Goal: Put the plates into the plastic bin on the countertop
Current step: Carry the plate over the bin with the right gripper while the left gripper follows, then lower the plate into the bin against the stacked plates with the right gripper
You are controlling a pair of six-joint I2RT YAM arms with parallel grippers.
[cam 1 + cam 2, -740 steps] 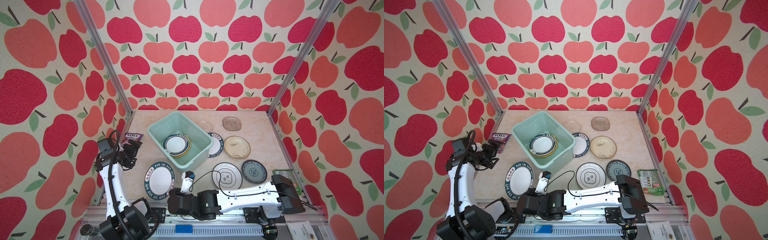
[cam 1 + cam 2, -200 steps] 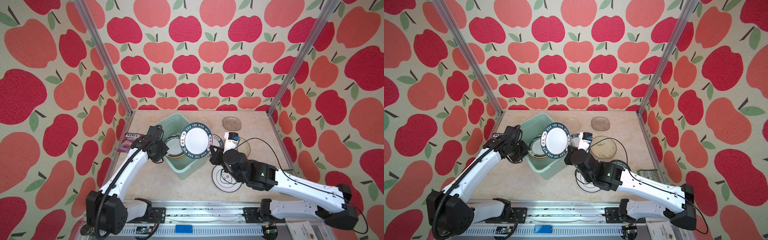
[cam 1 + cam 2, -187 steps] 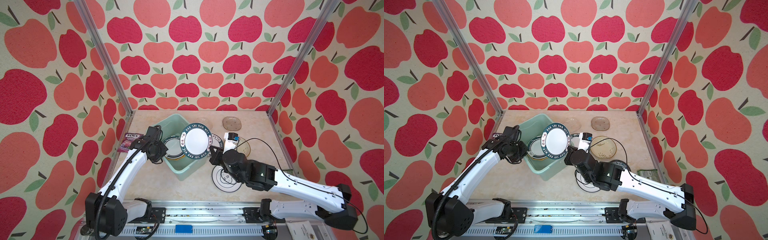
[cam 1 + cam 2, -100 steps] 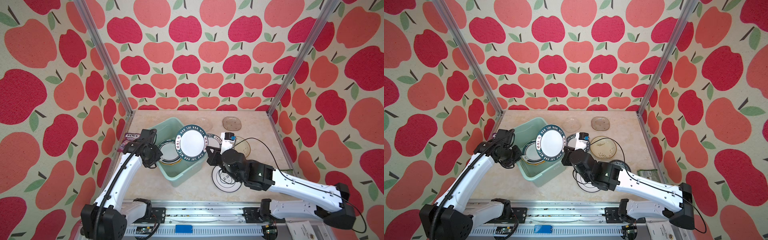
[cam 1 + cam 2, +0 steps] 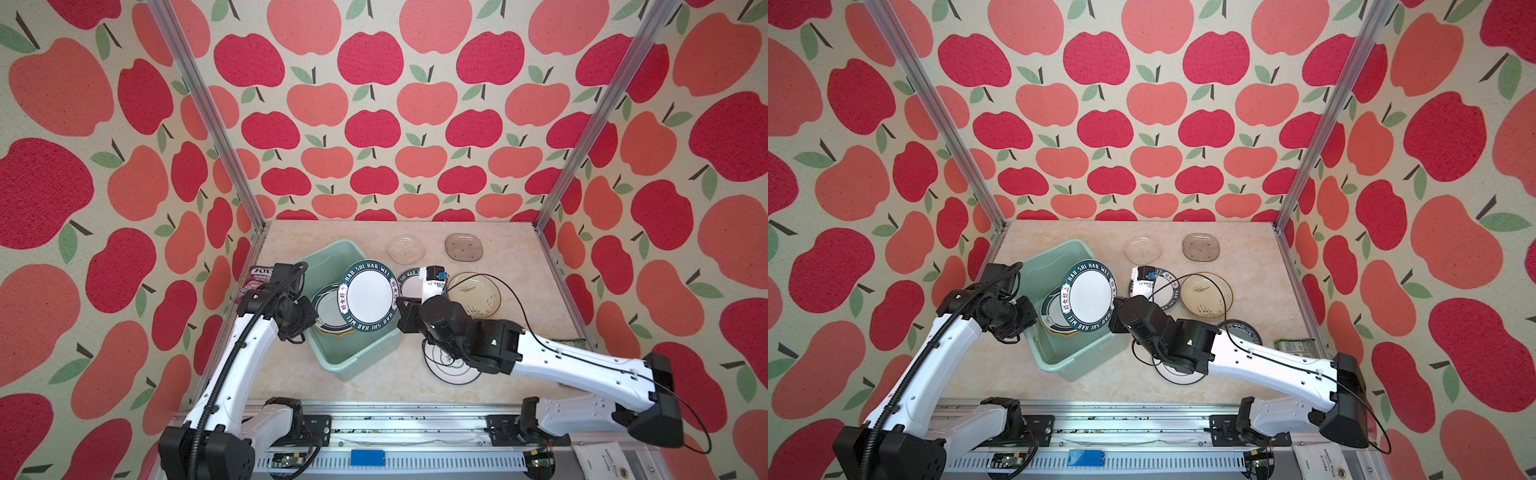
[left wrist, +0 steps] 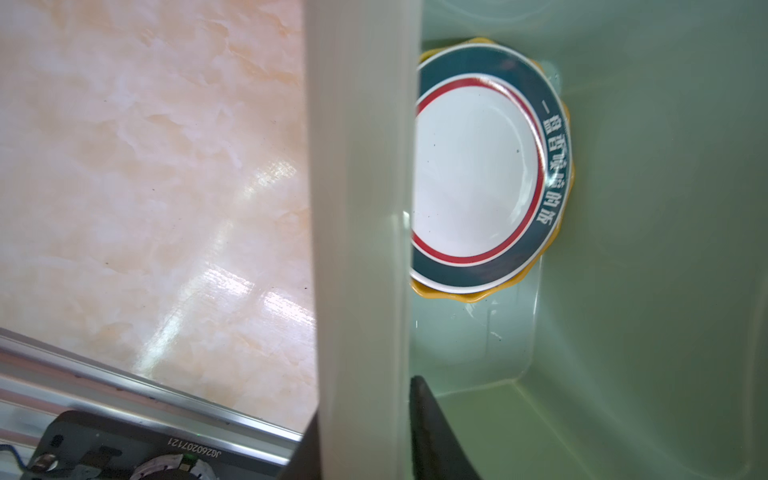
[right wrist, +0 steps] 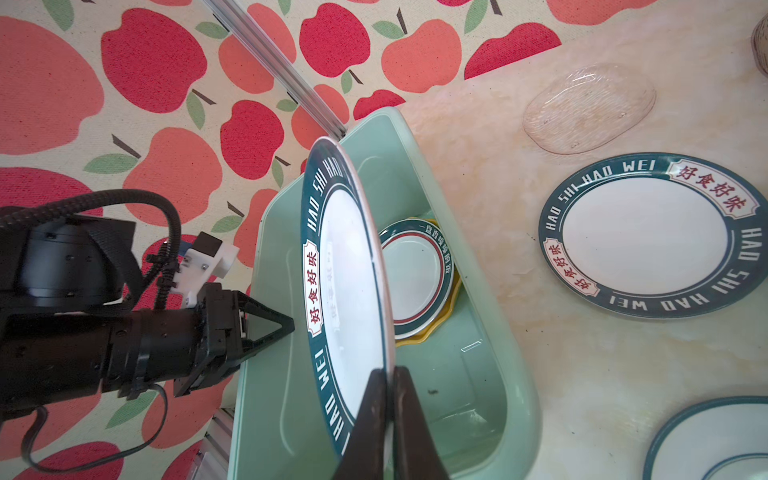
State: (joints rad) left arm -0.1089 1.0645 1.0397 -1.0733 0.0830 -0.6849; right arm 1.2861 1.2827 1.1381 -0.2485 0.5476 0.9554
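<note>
The robot's right gripper should release the white lettered plate on top of the red-ringed plate [image 5: 338, 304] [image 7: 408, 276] in the mint-green bin.
My right gripper [image 7: 386, 370] is shut on the edge of a white plate with a dark lettered rim [image 5: 368, 297], holding it on edge over the mint-green plastic bin [image 5: 353, 361]. A dark-rimmed, red-ringed plate [image 6: 473, 166] lies in the bin on a yellow scalloped plate [image 6: 449, 291]. My left gripper [image 6: 365, 399] straddles the bin's left wall [image 6: 361, 208], jaws slightly apart. On the countertop [image 5: 519, 266] lie another lettered plate [image 7: 648, 237], a cream plate [image 5: 473, 291], two glass plates [image 5: 405, 249] [image 5: 463, 246], a ringed white plate [image 5: 451, 365] and a blue-patterned plate [image 5: 1241, 330].
A purple snack packet [image 5: 259, 276] lies by the left wall behind my left arm. A green packet [image 5: 1296, 345] lies at the right edge. Apple-print walls with aluminium posts close off three sides, and a metal rail [image 5: 374, 419] runs along the front.
The bin has slid left and toward the front with my left gripper on its wall. The held plate followed over it. The left jaws have narrowed.
</note>
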